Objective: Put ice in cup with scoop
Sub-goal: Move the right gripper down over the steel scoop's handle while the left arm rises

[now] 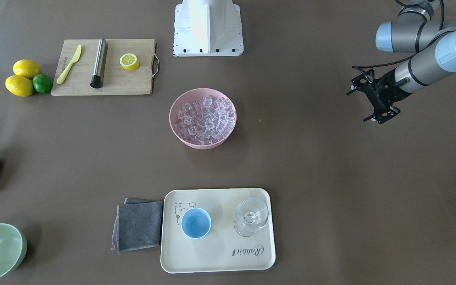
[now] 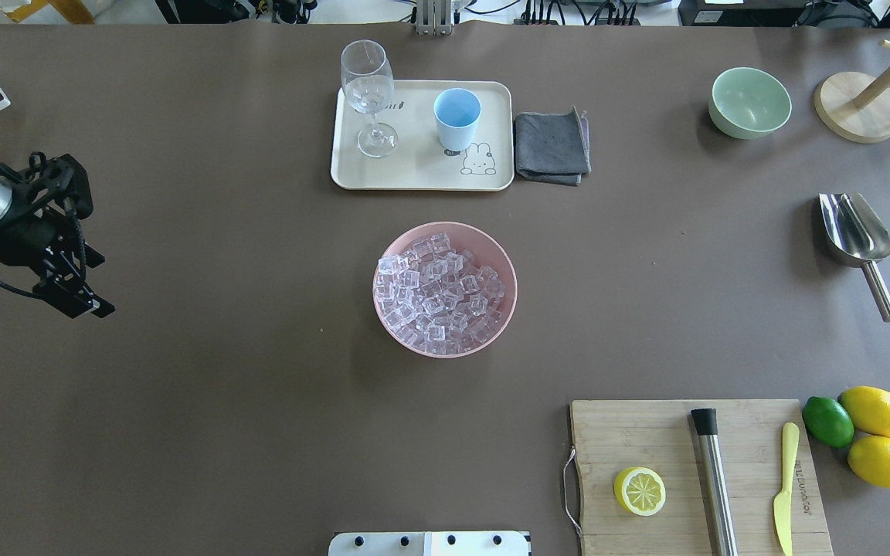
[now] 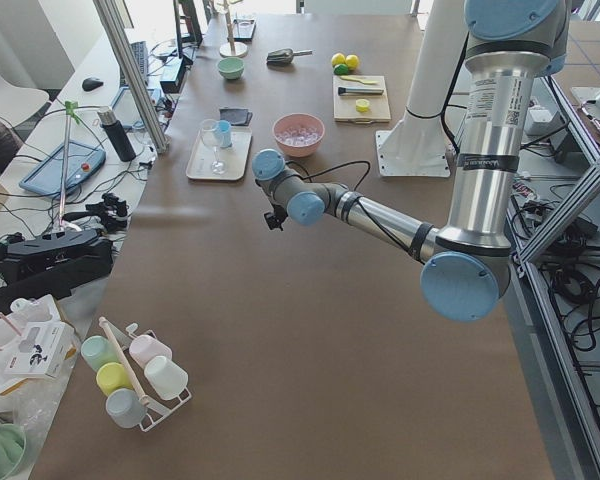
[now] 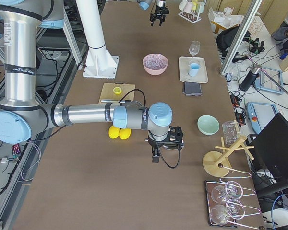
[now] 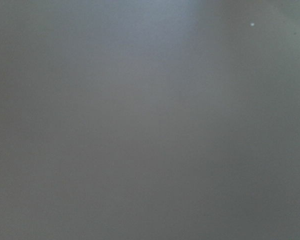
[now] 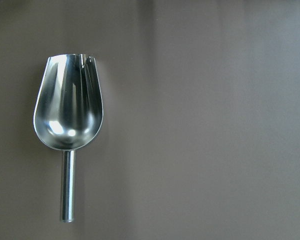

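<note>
The steel scoop is next for my right gripper. It should go there and close around the middle of its handle (image 6: 68,187).
The steel scoop (image 2: 854,232) lies on the table at the robot's right, bowl away from the robot, empty; it takes up only the left part of the right wrist view (image 6: 69,115). The ice (image 2: 439,289) is piled in a pink bowl (image 2: 445,351) at the table's centre. The light-blue cup (image 2: 456,116) stands upright and empty on a cream tray (image 2: 414,174) beyond the bowl. My left gripper (image 2: 82,286) hovers at the far left, open and empty. My right gripper (image 4: 164,143) shows only in the exterior right view, above the scoop's area; I cannot tell if it is open.
A stemmed glass (image 2: 369,96) shares the tray; a grey cloth (image 2: 552,147) lies beside it. A green bowl (image 2: 749,102) and a wooden stand (image 2: 858,108) are far right. A cutting board (image 2: 696,479) holds a lemon half, a steel cylinder and a knife; lemons and a lime (image 2: 827,421) lie beside it.
</note>
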`<state>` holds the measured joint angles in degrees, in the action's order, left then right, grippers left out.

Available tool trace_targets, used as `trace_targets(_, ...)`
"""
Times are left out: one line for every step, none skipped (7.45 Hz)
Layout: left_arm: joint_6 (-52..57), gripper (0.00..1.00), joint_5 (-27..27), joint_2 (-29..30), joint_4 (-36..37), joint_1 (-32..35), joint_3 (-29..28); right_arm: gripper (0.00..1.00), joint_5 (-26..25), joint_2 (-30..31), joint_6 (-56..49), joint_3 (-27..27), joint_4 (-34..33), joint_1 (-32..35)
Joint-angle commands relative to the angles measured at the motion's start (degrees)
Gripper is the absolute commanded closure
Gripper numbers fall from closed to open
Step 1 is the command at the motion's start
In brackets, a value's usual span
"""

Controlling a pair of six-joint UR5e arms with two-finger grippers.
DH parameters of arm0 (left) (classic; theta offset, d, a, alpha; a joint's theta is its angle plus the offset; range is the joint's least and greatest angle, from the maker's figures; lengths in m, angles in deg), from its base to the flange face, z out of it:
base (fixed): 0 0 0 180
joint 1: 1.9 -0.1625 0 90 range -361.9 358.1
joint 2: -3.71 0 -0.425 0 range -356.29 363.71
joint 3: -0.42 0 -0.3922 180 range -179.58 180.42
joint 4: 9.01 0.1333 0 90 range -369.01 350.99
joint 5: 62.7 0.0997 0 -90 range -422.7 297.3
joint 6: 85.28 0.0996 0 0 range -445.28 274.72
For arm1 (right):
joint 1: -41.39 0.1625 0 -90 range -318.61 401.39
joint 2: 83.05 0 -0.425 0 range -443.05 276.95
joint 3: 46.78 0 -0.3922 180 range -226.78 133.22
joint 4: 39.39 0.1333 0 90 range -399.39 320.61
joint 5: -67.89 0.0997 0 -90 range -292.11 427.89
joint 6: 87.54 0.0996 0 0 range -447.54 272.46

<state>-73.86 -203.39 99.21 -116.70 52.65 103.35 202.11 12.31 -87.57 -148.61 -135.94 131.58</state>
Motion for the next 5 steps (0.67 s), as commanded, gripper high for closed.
trace_targets(0.2,0.01,0.2,4.9,-2.3,-5.0,-0.4,0.00,0.6,0.1,7.6,-1.6,3.6,-3.7)
trace_targets(0.2,0.01,0.2,5.0,-4.2,-5.7,-1.0,0.00,0.2,1.8,16.1,-1.1,12.2,-7.1)
trace_targets(0.1,0.01,0.3,5.4,-5.7,-6.9,-1.3,0.00,-1.7,4.4,24.5,0.8,24.3,-10.5)
trace_targets(0.1,0.01,0.3,5.5,-5.8,-6.9,-1.7,0.00,-3.0,5.2,30.4,4.4,35.5,-13.2)
trace_targets(0.2,0.01,0.2,5.5,-5.8,-7.0,-1.7,0.00,-2.9,5.2,33.6,5.9,38.6,-14.9)
